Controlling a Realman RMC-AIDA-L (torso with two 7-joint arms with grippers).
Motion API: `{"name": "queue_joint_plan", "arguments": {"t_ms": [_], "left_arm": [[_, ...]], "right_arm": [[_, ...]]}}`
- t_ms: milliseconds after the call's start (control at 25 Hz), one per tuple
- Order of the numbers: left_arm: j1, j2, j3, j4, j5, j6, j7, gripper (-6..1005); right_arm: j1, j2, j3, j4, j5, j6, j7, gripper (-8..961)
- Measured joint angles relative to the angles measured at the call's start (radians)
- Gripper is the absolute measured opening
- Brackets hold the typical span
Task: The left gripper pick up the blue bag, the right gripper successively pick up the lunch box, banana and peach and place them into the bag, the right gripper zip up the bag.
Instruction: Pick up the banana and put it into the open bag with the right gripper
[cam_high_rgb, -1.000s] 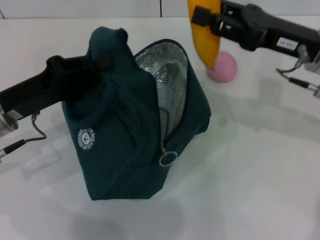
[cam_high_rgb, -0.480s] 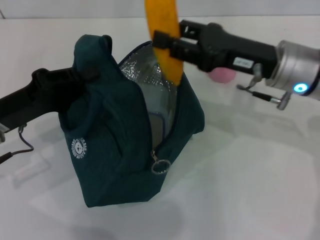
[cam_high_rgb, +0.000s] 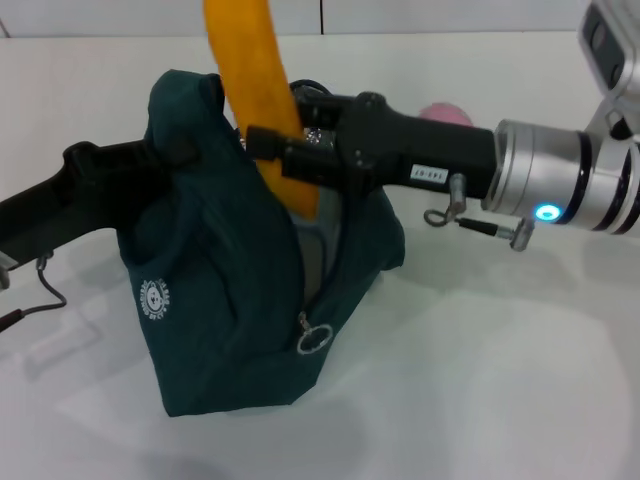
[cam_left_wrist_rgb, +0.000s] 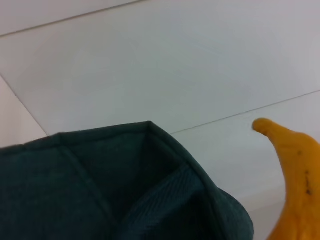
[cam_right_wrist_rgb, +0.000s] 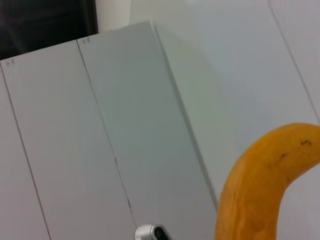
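My right gripper is to release the banana inside the blue bag's opening (cam_high_rgb: 272, 185), along the edge nearest my left gripper.
The blue bag (cam_high_rgb: 220, 290) stands on the white table at centre left, its top held up by my left gripper (cam_high_rgb: 165, 160), which is shut on the fabric near a handle. My right gripper (cam_high_rgb: 280, 150) reaches in from the right, shut on the banana (cam_high_rgb: 255, 90). The banana stands upright, its lower end inside the bag's opening, its upper end rising out of view. The banana (cam_left_wrist_rgb: 295, 185) also shows beside the bag (cam_left_wrist_rgb: 120, 185) in the left wrist view and as a curved banana (cam_right_wrist_rgb: 260, 185) in the right wrist view. The peach (cam_high_rgb: 445, 113) peeks out behind the right arm. The lunch box is hidden.
The bag's zipper ring pull (cam_high_rgb: 314, 338) hangs at the front of the open seam. A silver wrist with a blue light (cam_high_rgb: 548, 213) and a cable lie right of the bag. White table (cam_high_rgb: 480, 380) stretches to the front and right.
My right gripper has carried the banana leftward from above the peach to over the bag, and its lower end has gone down into the opening. The bag shifted slightly left.
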Motion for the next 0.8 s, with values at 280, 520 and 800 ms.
{"name": "queue_joint_plan", "arguments": {"t_ms": [280, 520, 800], "left_arm": [[0.009, 0.008, -0.005, 0.0, 0.001, 0.008, 0.0, 41], [0.01, 0.009, -0.002, 0.0, 0.001, 0.008, 0.0, 41], [0.009, 0.009, -0.004, 0.0, 0.001, 0.008, 0.0, 39]], "right_arm": [[-0.003, 0.0, -0.018, 0.004, 0.002, 0.003, -0.017, 429], [-0.013, 0.0, -0.026, 0.006, 0.003, 0.011, -0.04, 430], [-0.024, 0.0, -0.045, 0.003, 0.004, 0.02, -0.054, 430]]}}
